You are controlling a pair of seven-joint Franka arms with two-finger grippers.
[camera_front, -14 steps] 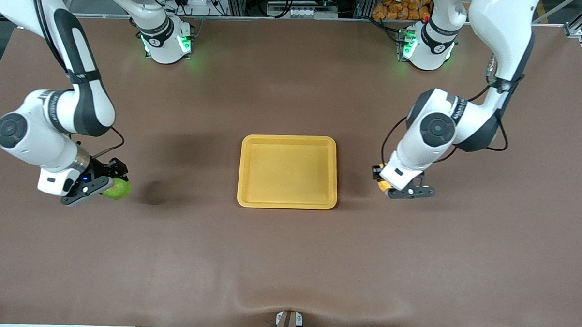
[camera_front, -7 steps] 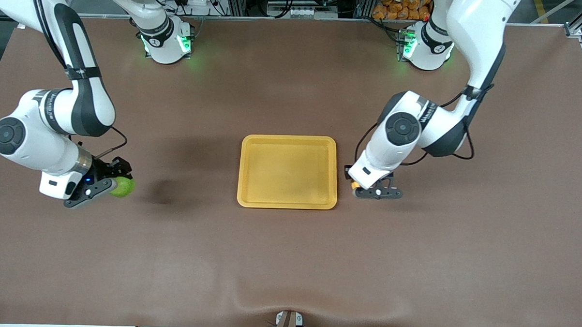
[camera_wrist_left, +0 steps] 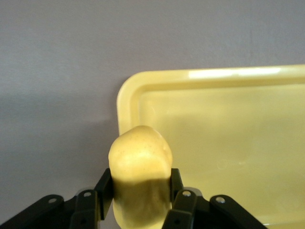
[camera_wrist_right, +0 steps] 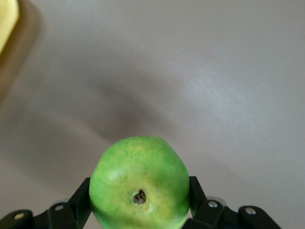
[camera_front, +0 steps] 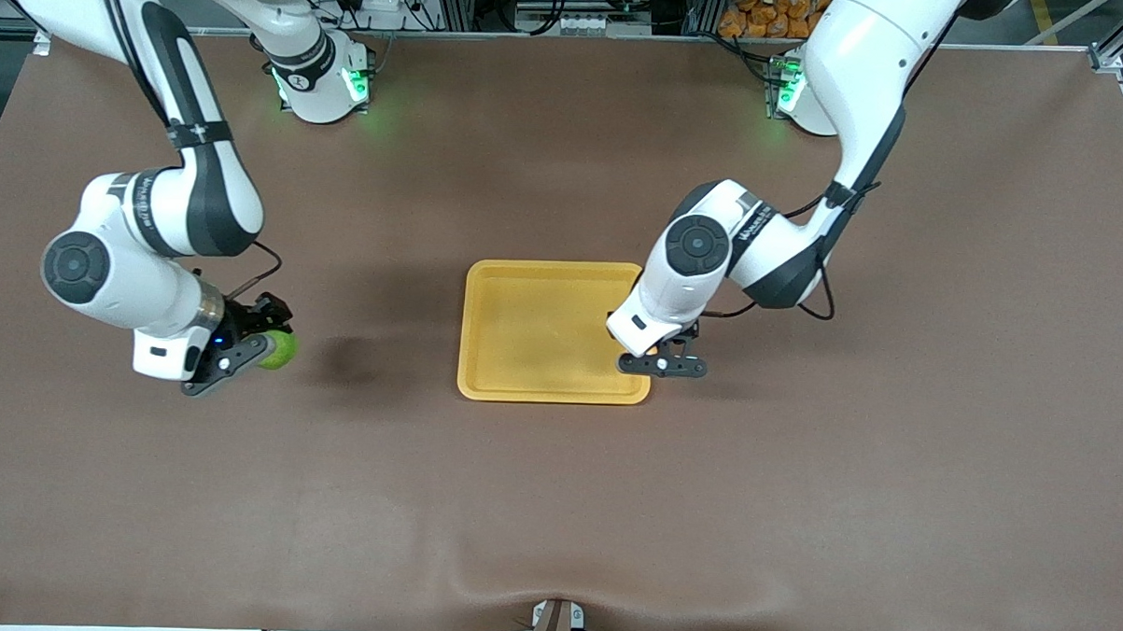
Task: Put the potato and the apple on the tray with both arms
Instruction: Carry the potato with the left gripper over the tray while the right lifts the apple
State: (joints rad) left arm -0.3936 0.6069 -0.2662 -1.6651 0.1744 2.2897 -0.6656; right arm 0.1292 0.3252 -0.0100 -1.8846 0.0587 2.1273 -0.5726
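Next, my left gripper lets go of the potato just inside the tray's short rim [camera_front: 620, 332] [camera_wrist_left: 159, 183], on the side of my left arm. The potato now hangs over a tray corner.
The yellow-orange tray [camera_front: 542, 324] lies at the middle of the brown table. My left gripper [camera_front: 661, 358] hangs over the tray's rim at the left arm's end, shut on the potato [camera_wrist_left: 139, 162], a pale yellow lump standing out past the fingers [camera_wrist_left: 106, 187]. In the left wrist view the tray [camera_wrist_left: 228, 133] spreads under the potato, whose tip is over a corner. My right gripper [camera_front: 259, 350] is over bare table toward the right arm's end, well short of the tray, shut on the green apple [camera_front: 280, 349]. The apple [camera_wrist_right: 139, 183] shows its stem dimple between the fingers [camera_wrist_right: 81, 198].
Both arm bases [camera_front: 319, 83] stand with green lights along the table's edge farthest from the front camera. A pile of orange items [camera_front: 768, 10] sits off the table past the left arm's base. A tray corner [camera_wrist_right: 7, 19] shows in the right wrist view.
The left arm has carried the potato from bare table to over the tray's rim. The right arm has brought the apple a short way toward the tray.
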